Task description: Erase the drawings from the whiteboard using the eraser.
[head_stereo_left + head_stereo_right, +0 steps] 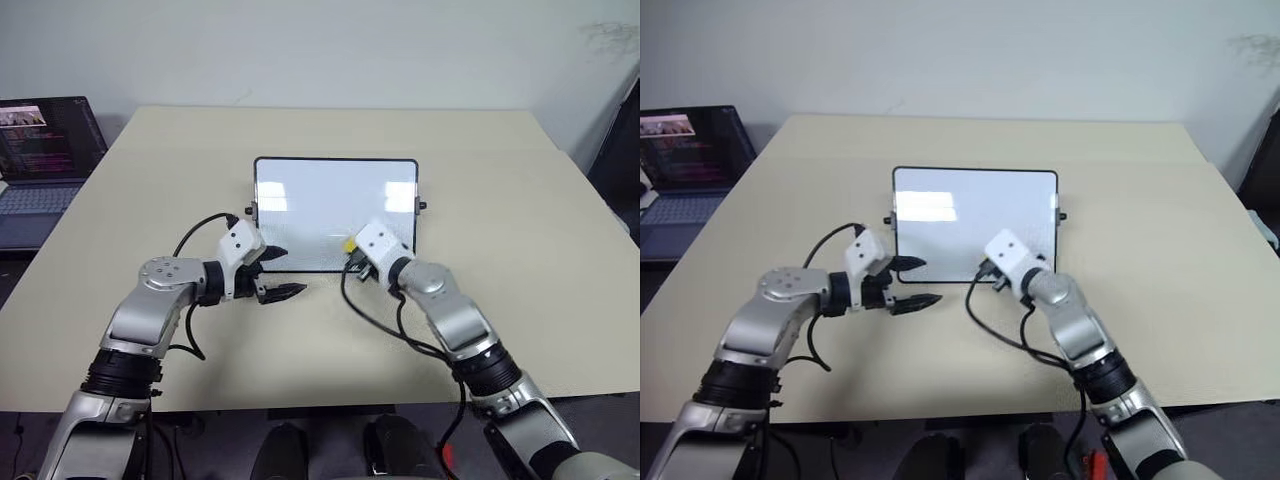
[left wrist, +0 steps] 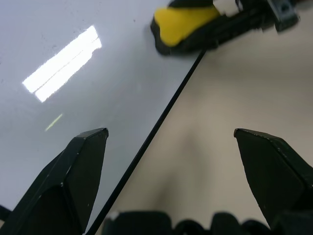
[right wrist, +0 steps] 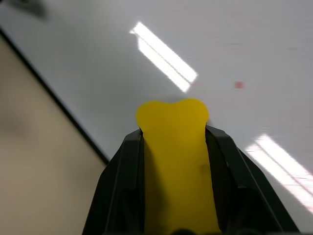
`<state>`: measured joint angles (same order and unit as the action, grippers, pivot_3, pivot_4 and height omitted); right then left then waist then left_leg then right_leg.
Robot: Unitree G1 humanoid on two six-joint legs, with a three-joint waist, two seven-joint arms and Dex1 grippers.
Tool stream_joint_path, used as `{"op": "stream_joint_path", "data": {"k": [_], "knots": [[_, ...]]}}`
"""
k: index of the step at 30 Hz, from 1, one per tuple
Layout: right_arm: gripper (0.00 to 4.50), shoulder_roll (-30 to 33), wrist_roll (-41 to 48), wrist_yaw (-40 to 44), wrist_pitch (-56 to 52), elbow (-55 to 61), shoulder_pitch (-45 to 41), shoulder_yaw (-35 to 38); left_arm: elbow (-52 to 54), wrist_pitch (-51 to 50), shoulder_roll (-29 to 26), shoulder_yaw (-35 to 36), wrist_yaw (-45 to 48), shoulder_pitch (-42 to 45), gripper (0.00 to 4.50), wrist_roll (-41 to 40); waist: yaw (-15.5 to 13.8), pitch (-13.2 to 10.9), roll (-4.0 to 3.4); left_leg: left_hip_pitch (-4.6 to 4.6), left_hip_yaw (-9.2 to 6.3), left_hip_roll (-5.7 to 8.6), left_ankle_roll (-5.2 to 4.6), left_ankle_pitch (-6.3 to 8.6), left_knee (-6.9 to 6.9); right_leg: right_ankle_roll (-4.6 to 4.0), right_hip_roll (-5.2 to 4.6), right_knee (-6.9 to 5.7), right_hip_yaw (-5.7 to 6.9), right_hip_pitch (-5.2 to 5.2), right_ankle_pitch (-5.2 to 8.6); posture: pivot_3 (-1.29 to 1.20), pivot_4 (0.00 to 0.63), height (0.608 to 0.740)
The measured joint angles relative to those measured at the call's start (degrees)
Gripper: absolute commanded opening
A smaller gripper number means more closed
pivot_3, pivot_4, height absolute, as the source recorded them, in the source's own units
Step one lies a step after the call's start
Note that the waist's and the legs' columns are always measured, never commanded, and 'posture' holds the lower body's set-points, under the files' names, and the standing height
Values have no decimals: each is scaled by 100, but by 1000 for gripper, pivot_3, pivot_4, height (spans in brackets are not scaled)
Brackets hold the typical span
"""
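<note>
My right gripper should release the yellow eraser, now over the board's near edge, on the table [image 1: 467, 262] next to the whiteboard's near corner away from the laptop.
The whiteboard [image 1: 320, 200] lies flat on the beige table, and its surface looks white from the head views. My right gripper [image 1: 353, 256] is shut on the yellow eraser [image 1: 350, 244] and holds it over the board's near edge, right of the middle. In the right wrist view the eraser [image 3: 176, 161] sits between the black fingers [image 3: 122, 171], and of the drawings a small red speck [image 3: 238, 84] shows on the board beyond it. My left gripper [image 1: 287, 271] stands open with nothing in it at the board's near left corner, straddling the black frame [image 2: 161, 117].
An open laptop [image 1: 45, 160] sits at the table's far left edge. A dark object [image 1: 620, 170] stands past the right edge. Bare tabletop [image 1: 330, 340] lies between the board and the front edge.
</note>
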<state>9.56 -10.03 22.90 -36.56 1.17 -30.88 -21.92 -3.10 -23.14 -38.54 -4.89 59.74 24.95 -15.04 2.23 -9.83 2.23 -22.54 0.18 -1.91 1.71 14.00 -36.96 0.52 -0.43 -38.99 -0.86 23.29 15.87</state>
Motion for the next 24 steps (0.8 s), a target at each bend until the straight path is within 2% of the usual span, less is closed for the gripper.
{"op": "stream_joint_path", "data": {"k": [10, 14, 19, 24], "knots": [[1318, -69, -107, -950, 399, -448, -567, 652, -50, 2, 0, -38, 81, 6, 4500, 0, -49, -1, 0, -12, -3, 5, 1, 0, 1, -3, -4, 5, 4, 3, -1, 0, 150, 740], [1318, -52, -103, -762, 367, -397, -513, 576, -50, 2, 0, -39, 90, 6, 4500, 0, -41, 0, 0, -13, -2, 5, 1, 1, 1, -3, -5, 7, 2, 4, -1, 0, 150, 740], [1318, -101, -78, -285, 225, -202, -220, 109, -50, 2, 0, -45, 92, 13, 4500, 1, -21, -1, 0, -9, -1, 2, 0, 1, 1, 0, -3, 4, 2, 4, 1, 0, 150, 740], [1318, -118, -82, -390, 227, -205, -188, 85, -50, 2, 0, -45, 93, 13, 4500, 1, -34, -1, 0, -10, -2, 4, 0, 0, 0, 0, -3, 3, 3, 4, 1, 0, 150, 740]]}}
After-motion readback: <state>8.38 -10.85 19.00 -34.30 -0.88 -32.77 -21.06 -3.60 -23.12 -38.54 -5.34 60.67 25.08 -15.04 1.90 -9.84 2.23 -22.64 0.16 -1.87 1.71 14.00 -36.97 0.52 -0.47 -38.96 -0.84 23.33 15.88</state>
